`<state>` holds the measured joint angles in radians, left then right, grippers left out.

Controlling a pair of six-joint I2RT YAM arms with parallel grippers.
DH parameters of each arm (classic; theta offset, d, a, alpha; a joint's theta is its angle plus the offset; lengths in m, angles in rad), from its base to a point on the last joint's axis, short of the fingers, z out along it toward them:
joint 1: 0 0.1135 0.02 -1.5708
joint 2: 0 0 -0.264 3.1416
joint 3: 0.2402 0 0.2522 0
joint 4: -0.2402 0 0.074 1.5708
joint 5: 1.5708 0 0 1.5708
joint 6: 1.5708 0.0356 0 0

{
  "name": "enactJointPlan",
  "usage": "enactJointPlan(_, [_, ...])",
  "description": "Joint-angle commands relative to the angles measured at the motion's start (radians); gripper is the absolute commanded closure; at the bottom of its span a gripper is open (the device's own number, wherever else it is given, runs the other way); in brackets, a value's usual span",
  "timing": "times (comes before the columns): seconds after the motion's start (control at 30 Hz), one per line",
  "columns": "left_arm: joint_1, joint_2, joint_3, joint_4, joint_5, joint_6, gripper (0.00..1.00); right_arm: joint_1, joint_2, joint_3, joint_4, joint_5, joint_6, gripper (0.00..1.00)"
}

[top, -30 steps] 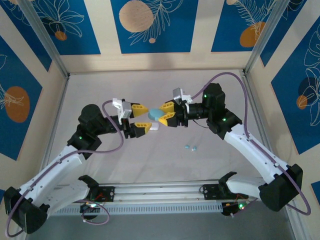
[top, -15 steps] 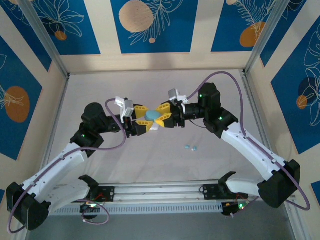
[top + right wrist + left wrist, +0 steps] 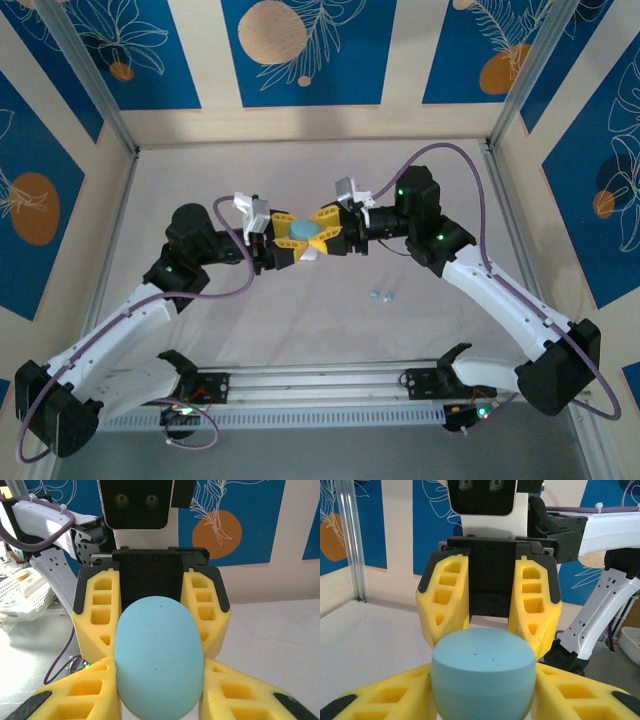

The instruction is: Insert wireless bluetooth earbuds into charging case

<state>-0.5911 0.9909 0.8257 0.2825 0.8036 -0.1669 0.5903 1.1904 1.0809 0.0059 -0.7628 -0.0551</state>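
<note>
The robot's right gripper pinches the sides of the cyan charging case, just like the left gripper, so it should open, back away, roll and take the case's top and bottom side (image 3: pixel 304 229).
A cyan charging case (image 3: pixel 305 232) hangs above the middle of the table, closed and held from both sides. My left gripper (image 3: pixel 288 241) is shut on it from the left, and my right gripper (image 3: pixel 323 230) is shut on it from the right. In the left wrist view the case (image 3: pixel 482 675) sits between my left gripper's (image 3: pixel 482 692) lower yellow fingers, with the right gripper's fingers (image 3: pixel 445 605) behind it. The right wrist view shows the case (image 3: pixel 159 650) as an oval, clamped in the right gripper (image 3: pixel 159 692). Two cyan earbuds (image 3: pixel 381 295) lie on the table to the right, nearer the arm bases.
Aluminium frame posts (image 3: pixel 95 85) stand at the back corners, with patterned walls around the white table (image 3: pixel 200 180). A metal rail (image 3: pixel 320 385) with the arm bases runs along the near edge.
The left gripper has moved right and closed its fingers onto the cyan case that the right gripper was holding. The right arm shifted slightly left. The earbuds have not moved.
</note>
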Motion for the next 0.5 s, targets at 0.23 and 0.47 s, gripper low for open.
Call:
enactJointPlan(0.23, [-0.010,0.002,0.036,0.034,0.041,0.004,0.64,0.007,0.008,0.031,-0.001,0.014,-0.001,0.66])
enactJointPlan(0.47, [-0.010,-0.011,0.029,0.001,0.063,0.070,0.72,-0.014,0.013,0.055,-0.027,0.054,0.091,0.60])
